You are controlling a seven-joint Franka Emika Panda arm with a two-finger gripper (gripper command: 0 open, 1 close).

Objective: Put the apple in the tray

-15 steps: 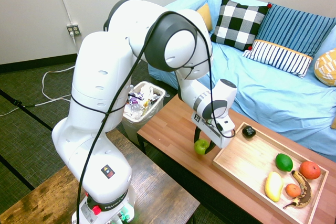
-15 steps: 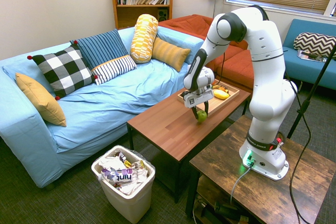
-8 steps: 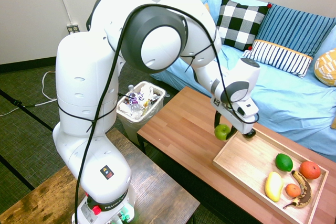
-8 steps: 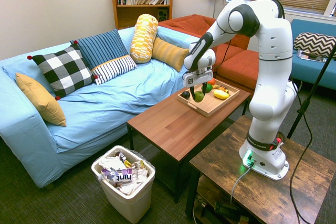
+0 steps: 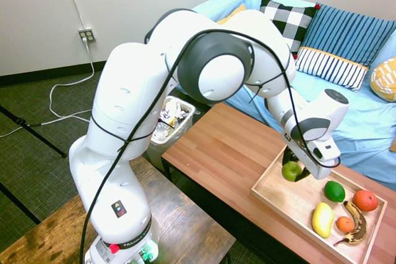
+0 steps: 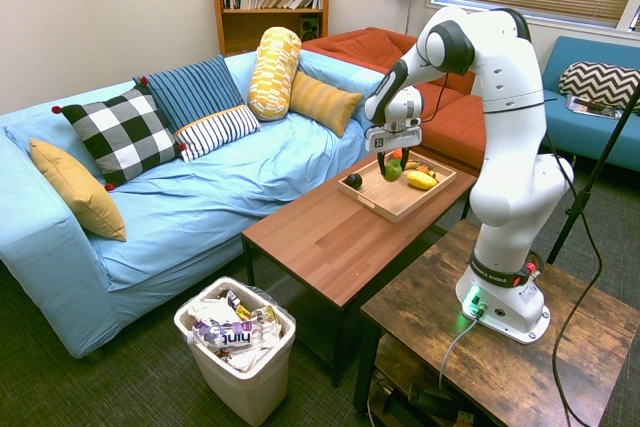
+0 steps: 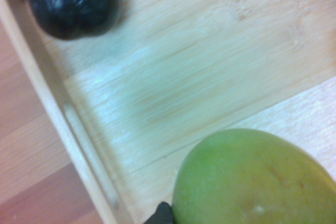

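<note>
The robot's gripper needs to release the apple, which hangs just above the tray, on the tray's bottom (image 5: 294,185) (image 7: 257,124) between the wrinkled black fruit and the yellow oblong fruit.
The small yellow-green apple (image 5: 291,170) hangs just above the near-left part of the light-wood tray (image 5: 276,193), held between my fingers. My gripper (image 5: 295,170) is shut on it. From the other side the apple (image 6: 393,171) shows over the tray (image 6: 385,206), under the gripper (image 6: 393,168). In the wrist view the apple (image 7: 252,179) fills the lower right, with the tray floor (image 7: 184,77) and its low edge (image 7: 79,145) close beneath.
In the tray lie a dark green oval fruit (image 5: 335,191), a yellow oblong fruit (image 5: 322,219), two orange fruits (image 5: 365,200), a brown banana (image 5: 357,223) and a wrinkled black fruit (image 7: 71,1). The reddish table (image 5: 216,146) extends left. A waste bin (image 5: 168,122) stands beyond it.
The arm has carried the apple from low over the table's front edge, up and right, to a spot over the tray's near-left part. The gripper stayed shut on it.
</note>
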